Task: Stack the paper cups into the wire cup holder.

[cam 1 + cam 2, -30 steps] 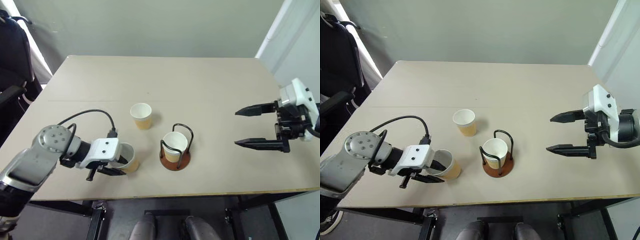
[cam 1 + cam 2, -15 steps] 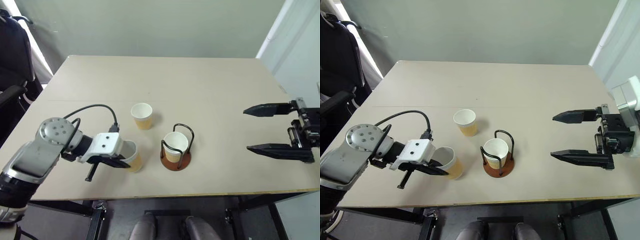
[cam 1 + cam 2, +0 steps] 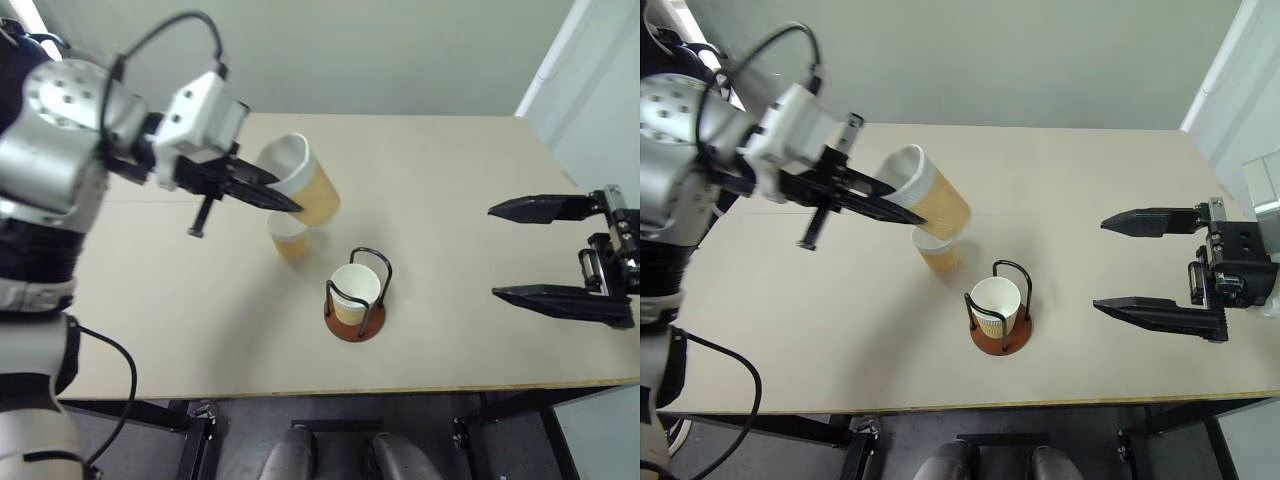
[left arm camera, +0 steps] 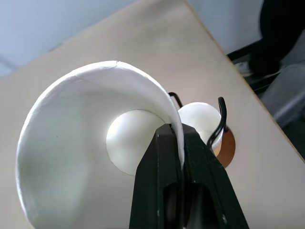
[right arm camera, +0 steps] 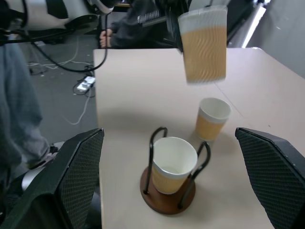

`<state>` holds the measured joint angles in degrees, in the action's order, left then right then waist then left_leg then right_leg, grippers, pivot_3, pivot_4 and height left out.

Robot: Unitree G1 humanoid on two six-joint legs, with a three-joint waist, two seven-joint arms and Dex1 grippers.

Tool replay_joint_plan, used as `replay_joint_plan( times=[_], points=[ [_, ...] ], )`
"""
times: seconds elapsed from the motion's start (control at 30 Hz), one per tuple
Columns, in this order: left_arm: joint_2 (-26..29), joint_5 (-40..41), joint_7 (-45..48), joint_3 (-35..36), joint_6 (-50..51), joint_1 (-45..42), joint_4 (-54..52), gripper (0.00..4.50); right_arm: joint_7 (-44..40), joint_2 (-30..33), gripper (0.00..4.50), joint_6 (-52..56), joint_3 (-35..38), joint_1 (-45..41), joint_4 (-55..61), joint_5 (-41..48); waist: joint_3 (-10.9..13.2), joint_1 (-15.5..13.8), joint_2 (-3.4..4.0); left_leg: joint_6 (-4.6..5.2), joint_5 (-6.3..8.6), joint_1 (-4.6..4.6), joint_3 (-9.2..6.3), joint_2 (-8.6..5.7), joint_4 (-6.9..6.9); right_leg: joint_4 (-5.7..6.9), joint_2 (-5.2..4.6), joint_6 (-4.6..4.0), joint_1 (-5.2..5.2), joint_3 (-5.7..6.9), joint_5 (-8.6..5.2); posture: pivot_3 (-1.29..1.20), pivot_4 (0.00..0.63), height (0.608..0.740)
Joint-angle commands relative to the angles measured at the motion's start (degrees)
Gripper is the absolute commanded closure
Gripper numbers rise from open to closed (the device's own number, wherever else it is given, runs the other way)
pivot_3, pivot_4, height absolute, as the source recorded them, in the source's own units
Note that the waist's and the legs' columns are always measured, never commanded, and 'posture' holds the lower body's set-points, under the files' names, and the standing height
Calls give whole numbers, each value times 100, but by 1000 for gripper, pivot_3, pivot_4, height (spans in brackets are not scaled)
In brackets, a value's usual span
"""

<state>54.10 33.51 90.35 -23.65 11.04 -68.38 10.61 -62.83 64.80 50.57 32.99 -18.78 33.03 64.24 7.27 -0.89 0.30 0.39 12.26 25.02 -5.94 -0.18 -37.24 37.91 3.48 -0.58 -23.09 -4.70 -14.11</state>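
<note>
I need to use my left gripper to set the tan paper cup down inside the cup sitting in the wire cup holder (image 3: 359,287) (image 4: 200,120).
My left gripper (image 3: 286,201) is shut on the rim of a tan paper cup (image 3: 305,183), one finger inside and one outside. The cup hangs tilted in the air above the table, its white inside (image 4: 71,157) turned toward the wrist. A second paper cup (image 3: 289,240) stands upright on the table just below it, partly hidden. The third cup (image 3: 354,290) sits in the wire cup holder (image 3: 337,325) on its reddish-brown base. My right gripper (image 3: 493,251) hovers open at the right side of the table, pointing toward the holder (image 5: 164,202).
The beige table (image 3: 450,170) has its front edge near me and bare surface between the holder and my right gripper. A dark chair (image 3: 20,190) stands off the left edge. A seated person (image 5: 128,24) and floor cables (image 5: 81,71) lie beyond the table.
My left gripper closed on the near-left cup and lifted it well off the table, up and to the right, over the standing cup. The right gripper drew back slightly, still open.
</note>
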Motion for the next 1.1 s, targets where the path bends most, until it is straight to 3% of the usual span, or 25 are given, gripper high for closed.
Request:
replay_joint_plan(
  times=[0.03, 0.43, 0.67, 0.93, 1.03, 1.1],
  points=[
    [-187, 306, 215, -516, -532, -506, 99, 4482, 197, 118, 0, -13, 413, 22, 187, 298, 1, -4, -2, 3, 2, 7, 2, 0, -4, -1, 0, 8, -2, 0, -2, 0, 150, 740],
    [-343, 632, 215, -1984, -1654, -1008, 466, 4482, 722, 305, 0, 191, 894, 482, 515, 665, 3, -11, 1, 53, 51, 35, 12, -8, -93, -3, -10, 56, 14, -6, -30, 0, 150, 740],
    [-352, 632, 215, -2394, -1947, -1036, 436, 4482, 966, 320, 0, 191, 950, 573, 613, 818, 3, -15, 1, 59, 54, 37, 13, -11, -100, -2, -14, 63, 16, -6, -28, 0, 150, 740],
    [-719, 182, 215, -2375, -2005, -937, 496, 4482, 975, 369, 0, 268, 1343, 882, 706, 937, 3, -36, 0, 65, 58, 43, 16, -18, -106, -2, -21, 73, 15, -6, -31, 0, 150, 740],
    [-827, -80, 215, -2338, -2094, -938, 667, 3829, 980, 378, 0, 256, 1427, 964, 722, 975, 3, -36, 1, 68, 59, 44, 20, -20, -106, -2, -24, 77, 15, -6, -32, 0, 150, 740],
    [-867, -175, 215, -2322, -2145, -938, 752, 3133, 1002, 379, 0, 235, 1410, 986, 724, 965, 3, -35, 0, 68, 59, 44, 20, -20, -107, -2, -23, 77, 15, -6, -32, 0, 150, 740]
  ],
)
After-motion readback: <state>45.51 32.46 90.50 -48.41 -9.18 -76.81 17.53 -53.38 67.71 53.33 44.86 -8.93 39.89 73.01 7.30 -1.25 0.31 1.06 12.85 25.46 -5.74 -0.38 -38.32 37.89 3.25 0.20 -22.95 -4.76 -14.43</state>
